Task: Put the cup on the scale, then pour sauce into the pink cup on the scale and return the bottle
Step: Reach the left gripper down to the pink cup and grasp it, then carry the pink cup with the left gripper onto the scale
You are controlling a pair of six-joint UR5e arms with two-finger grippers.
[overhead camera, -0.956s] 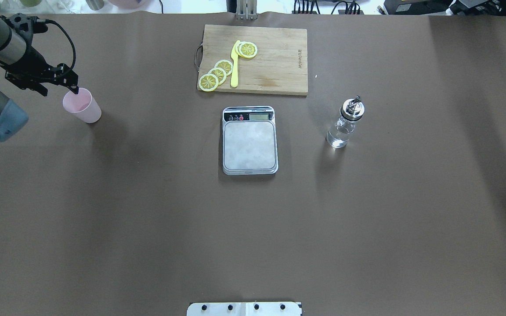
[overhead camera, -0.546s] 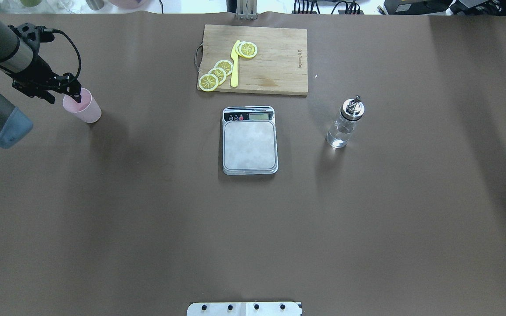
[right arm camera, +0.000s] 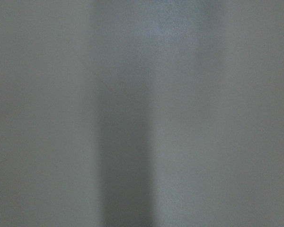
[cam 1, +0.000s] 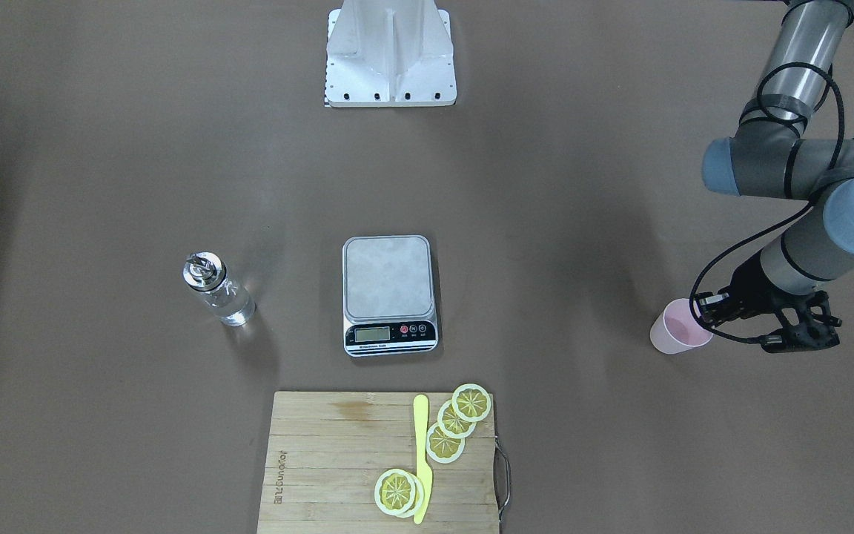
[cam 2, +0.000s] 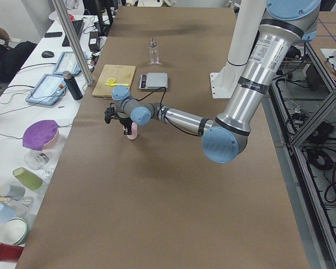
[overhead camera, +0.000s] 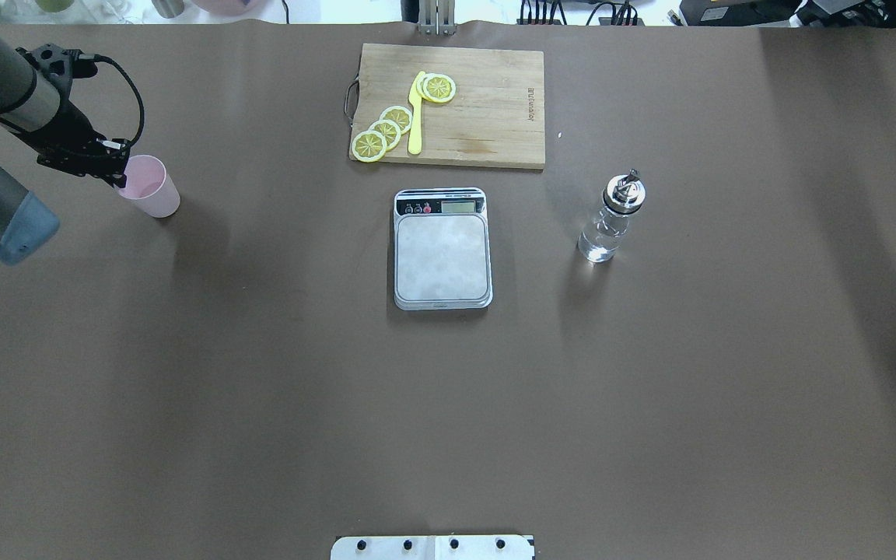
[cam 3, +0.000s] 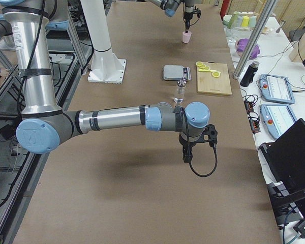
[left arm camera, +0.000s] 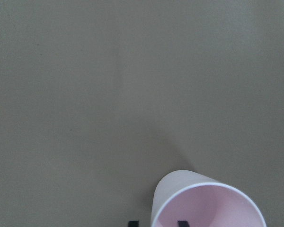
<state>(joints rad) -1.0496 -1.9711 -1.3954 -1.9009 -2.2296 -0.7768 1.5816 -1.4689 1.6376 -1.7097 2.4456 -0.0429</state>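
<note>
Next, I release the pink cup from my left gripper near the middle of the scale's silver plate (cam 1: 399,279).
The pale pink cup (overhead camera: 151,190) stands upright on the brown table at the far left, also seen in the front-facing view (cam 1: 677,338). My left gripper (overhead camera: 122,177) is at the cup's rim. In the left wrist view (left arm camera: 157,223) one fingertip (left arm camera: 182,223) is inside the cup (left arm camera: 208,205) and the other outside, both apart from the wall, and it is closing. The scale (overhead camera: 442,257) sits bare at the table's middle. The glass bottle (overhead camera: 608,222) with clear liquid stands to the scale's right. My right gripper (cam 3: 186,156) shows only in the exterior right view, so I cannot tell its state.
A wooden cutting board (overhead camera: 487,117) with lemon slices (overhead camera: 386,128) and a yellow knife (overhead camera: 415,117) lies just behind the scale. The robot's white base plate (cam 1: 390,67) is at the near table edge. The right arm hovers over bare table.
My left gripper has come down and shifted slightly right, from above the cup's rim to straddling its wall. The cup, scale and bottle have not moved.
</note>
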